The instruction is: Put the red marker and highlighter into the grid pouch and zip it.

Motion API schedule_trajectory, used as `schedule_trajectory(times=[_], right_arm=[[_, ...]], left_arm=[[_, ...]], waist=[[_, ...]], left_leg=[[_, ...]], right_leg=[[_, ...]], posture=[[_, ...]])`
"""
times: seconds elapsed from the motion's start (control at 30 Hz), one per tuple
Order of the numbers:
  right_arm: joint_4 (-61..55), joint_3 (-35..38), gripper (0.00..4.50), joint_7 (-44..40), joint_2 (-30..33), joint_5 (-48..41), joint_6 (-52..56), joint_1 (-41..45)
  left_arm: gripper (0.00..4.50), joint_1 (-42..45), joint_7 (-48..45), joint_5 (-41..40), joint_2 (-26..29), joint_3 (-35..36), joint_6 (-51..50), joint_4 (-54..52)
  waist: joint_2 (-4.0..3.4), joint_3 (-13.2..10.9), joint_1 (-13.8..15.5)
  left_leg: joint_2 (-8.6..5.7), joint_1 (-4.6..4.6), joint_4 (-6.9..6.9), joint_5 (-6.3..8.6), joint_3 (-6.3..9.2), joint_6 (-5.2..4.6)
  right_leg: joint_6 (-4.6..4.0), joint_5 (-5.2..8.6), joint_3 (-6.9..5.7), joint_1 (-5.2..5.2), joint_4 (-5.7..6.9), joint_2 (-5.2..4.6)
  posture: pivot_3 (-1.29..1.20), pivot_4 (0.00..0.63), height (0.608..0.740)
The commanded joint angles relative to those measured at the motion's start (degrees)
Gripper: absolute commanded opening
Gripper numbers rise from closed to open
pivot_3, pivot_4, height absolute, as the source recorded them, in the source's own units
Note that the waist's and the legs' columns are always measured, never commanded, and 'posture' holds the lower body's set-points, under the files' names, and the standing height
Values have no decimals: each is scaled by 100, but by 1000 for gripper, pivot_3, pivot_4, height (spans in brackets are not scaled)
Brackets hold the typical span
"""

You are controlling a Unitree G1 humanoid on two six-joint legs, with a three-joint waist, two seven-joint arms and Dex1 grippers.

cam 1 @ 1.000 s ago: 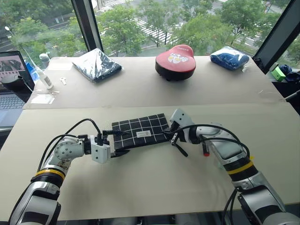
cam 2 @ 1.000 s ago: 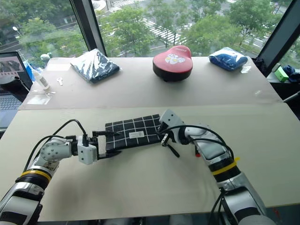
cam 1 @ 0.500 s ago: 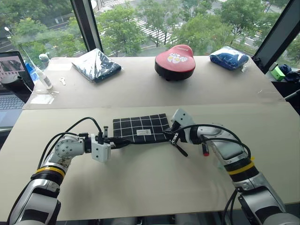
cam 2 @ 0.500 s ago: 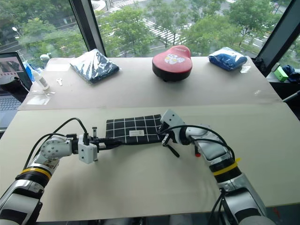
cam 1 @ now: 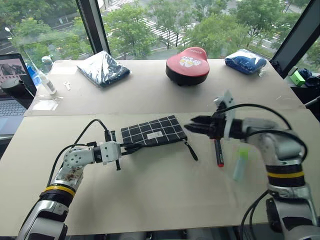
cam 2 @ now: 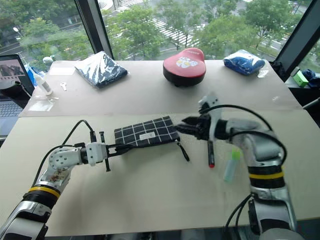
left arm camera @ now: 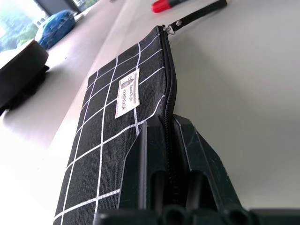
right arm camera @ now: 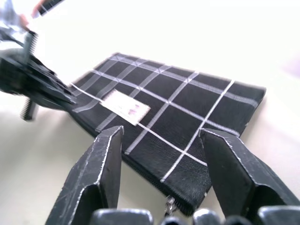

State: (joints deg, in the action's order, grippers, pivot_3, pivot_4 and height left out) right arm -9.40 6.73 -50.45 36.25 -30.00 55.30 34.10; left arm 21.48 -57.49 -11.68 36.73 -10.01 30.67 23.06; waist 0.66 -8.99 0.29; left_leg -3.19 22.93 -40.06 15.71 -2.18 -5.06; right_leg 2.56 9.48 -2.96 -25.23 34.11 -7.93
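Observation:
The grid pouch's zipper is closed up to its corner, so the robot's right gripper needs to take the pull cord [cam 1: 191, 151] there and pull it toward the left gripper.
The grid pouch [cam 1: 152, 132], black with white lines and a white label, lies flat on the table. My left gripper [cam 1: 124, 146] is shut on the zipper edge at the pouch's left end [left arm camera: 117, 117]. The black pull cord [cam 1: 191, 150] trails from the pouch's right corner. My right gripper [cam 1: 189, 126] hangs open above the table, just right of the pouch, its fingers [right arm camera: 101, 164] spread with nothing between them. The red marker [cam 1: 218, 152] lies on the table below that arm. To the marker's right lies the pale green highlighter [cam 1: 240, 162].
On the far half of the table are a dark clear-wrapped bundle [cam 1: 103, 68], a red padded seat-shaped object [cam 1: 187, 64] and a blue bundle [cam 1: 245, 61]. A laptop [cam 1: 12, 85] and a small bottle [cam 1: 47, 80] stand at the far left.
My right gripper let go of the pouch's right end, opened, and rose up and to the right, uncovering the marker and highlighter. My left gripper shut on the pouch's left end.

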Motion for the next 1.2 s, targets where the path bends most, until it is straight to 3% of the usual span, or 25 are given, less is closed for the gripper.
schedule_trajectory(times=[0.03, 0.2, 0.37, 0.97, 1.0, 1.07, 1.2], right_arm=[[-599, 34, 2904, 107, 334, 27, -49, -494], [-314, -680, 2904, 1093, -141, 699, -137, -630], [1, -1188, 2904, 1509, -511, 1150, -291, -392], [1462, -1539, 2904, 1488, -854, 1795, -1082, 379], [1506, -1517, 2404, 1453, -891, 1780, -1136, 403], [1523, -1488, 1981, 1416, -932, 1776, -1218, 427], [1480, -1385, 510, 1338, -974, 1718, -1305, 447]], left_arm=[[0, -1, 390, -117, -163, 154, -1180, -631], [0, 67, 518, -59, -349, 152, -1925, -1236], [0, 26, 512, -66, -444, 202, -2282, -1445], [0, -108, 658, -286, -805, 518, -2818, -1824], [0, -105, 659, -291, -815, 527, -2841, -1839], [0, -104, 662, -290, -830, 542, -2871, -1852], [0, -94, 687, -298, -867, 570, -2904, -1849]], waist=[[0, 0, 15], [2, -1, -31], [2, -1, -43], [2, -1, -44], [2, -1, -46], [2, -1, -47], [2, -1, -49]], left_leg=[[0, -1, 2, 0, 0, 0], [0, -2, -6, -1, -7, 1], [1, -3, -5, -4, -7, 5], [0, -2, -5, -4, -6, 4], [0, -2, -5, -4, -6, 4], [0, -2, -5, -4, -6, 4], [0, -2, -4, -4, -6, 4]], right_leg=[[0, 0, 0, 1, 1, 0], [0, 0, 13, 2, 2, 1], [0, 0, 16, -1, 7, 5], [0, 0, 16, 2, 3, 11], [0, 0, 16, 2, 2, 11], [0, 0, 16, 2, 2, 11], [0, 0, 16, 1, 4, 12]], posture=[[0, 150, 740], [0, 150, 740], [0, 150, 740], [0, 150, 740], [0, 150, 740], [0, 150, 740], [0, 150, 740]])
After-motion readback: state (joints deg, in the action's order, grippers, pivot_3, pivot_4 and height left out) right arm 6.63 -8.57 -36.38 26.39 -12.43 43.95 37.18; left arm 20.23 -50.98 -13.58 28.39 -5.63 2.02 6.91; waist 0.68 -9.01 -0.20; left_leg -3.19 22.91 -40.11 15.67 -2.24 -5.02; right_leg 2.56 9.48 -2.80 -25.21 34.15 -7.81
